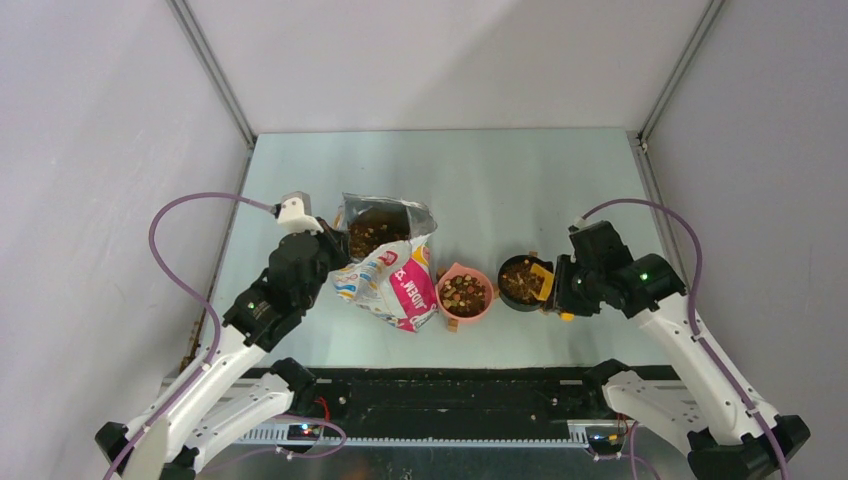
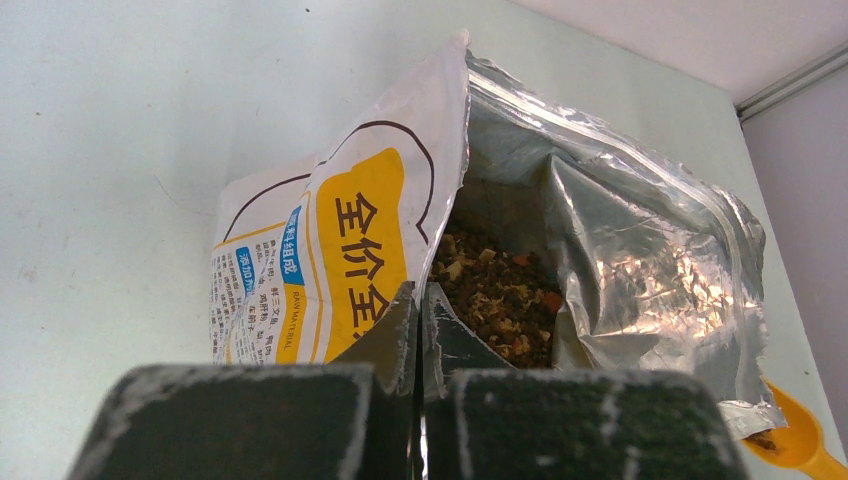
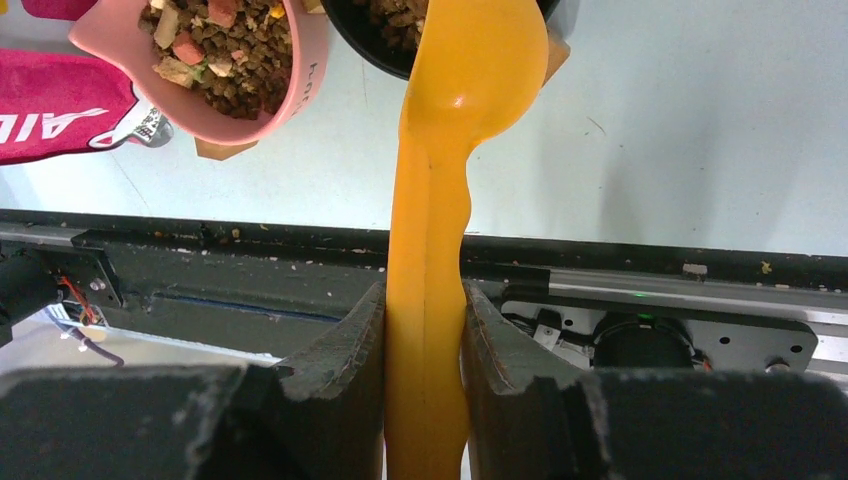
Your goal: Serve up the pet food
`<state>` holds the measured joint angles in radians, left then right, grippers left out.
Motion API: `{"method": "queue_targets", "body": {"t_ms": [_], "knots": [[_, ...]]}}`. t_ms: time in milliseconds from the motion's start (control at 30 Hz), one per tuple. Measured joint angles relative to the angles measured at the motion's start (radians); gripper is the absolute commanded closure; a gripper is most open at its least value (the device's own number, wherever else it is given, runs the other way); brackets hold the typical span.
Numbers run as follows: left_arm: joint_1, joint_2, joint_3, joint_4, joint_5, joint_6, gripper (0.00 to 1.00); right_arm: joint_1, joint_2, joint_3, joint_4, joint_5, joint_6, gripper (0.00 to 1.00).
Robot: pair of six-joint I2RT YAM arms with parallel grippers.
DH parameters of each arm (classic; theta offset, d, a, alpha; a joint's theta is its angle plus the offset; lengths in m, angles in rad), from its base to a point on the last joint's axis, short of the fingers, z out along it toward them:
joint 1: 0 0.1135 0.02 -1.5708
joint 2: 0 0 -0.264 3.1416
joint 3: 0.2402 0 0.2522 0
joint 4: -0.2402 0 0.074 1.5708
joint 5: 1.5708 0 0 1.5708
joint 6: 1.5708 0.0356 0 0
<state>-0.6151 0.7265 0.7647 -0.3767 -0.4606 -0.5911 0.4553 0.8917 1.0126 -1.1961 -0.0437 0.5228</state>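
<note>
The orange scoop, its head now over the black bowl's rim, will go down from my right gripper on the table (image 1: 587,285) beside the black bowl, away from the pink bowl.
The pet food fills the open bag (image 1: 395,290), where brown kibble (image 1: 372,236) shows in its mouth; the left wrist view shows it too (image 2: 495,290). More kibble lies in the pink bowl (image 1: 465,318) and in the black bowl (image 1: 503,290). My left gripper (image 1: 337,252) is shut on the bag's upper edge (image 2: 420,300) and holds the mouth open. My right gripper (image 1: 556,285) is shut on the handle of an orange scoop (image 3: 425,250). The scoop's head (image 3: 485,70) sits over the black bowl's rim (image 3: 360,35). The pink bowl (image 3: 308,60) is just left of it.
The black rail (image 3: 250,270) at the table's near edge runs under the scoop handle. Both bowls stand close together near the front edge, right of the bag. Grey walls enclose the table on three sides.
</note>
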Motion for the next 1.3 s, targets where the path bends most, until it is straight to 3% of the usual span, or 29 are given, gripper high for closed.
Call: {"method": "queue_targets", "body": {"t_ms": [1300], "knots": [[0.000,0.000,0.000,0.000,-0.004,0.001,1.00,0.150,0.061,0.156,-0.108,0.194,-0.027,1.00]]}}
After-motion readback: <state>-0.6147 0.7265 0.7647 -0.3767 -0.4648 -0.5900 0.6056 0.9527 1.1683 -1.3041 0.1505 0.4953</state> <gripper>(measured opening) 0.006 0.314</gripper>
